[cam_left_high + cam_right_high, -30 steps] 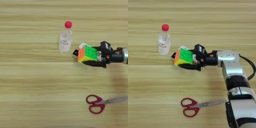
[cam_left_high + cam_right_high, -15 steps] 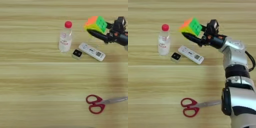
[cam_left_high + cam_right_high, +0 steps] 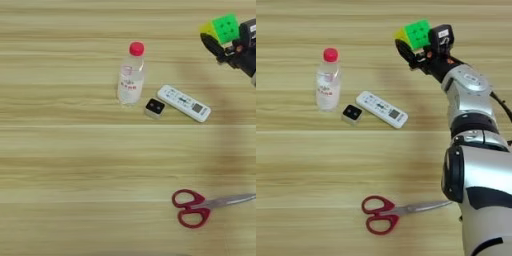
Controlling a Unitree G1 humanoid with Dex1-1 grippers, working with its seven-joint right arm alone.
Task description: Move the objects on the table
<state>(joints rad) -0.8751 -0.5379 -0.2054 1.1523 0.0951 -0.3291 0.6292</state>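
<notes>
My right gripper has the puzzle cube. Next, I put it down on the table (image 3: 212, 93) next to the white remote control, away from the bottle.
My right gripper (image 3: 418, 42) is shut on the puzzle cube (image 3: 416, 33), green and yellow faces showing, and holds it raised over the far right of the table (image 3: 296, 165). In the left eye view the puzzle cube (image 3: 222, 28) and gripper (image 3: 227, 42) sit at the top right corner. The white remote control (image 3: 183, 103) lies flat at mid-table, angled down to the right, well left of and below the gripper. Red-handled scissors (image 3: 195, 206) lie near the front right, blades pointing right.
A clear red-capped bottle (image 3: 131, 75) stands upright left of the remote. A tiny black-topped white cube (image 3: 154, 107) sits between the bottle and the remote. My silver forearm (image 3: 471, 100) runs down the right side of the right eye view.
The gripper lifted the puzzle cube from beside the bottle and carried it up and to the far right. The remote and small cube it had covered now show.
</notes>
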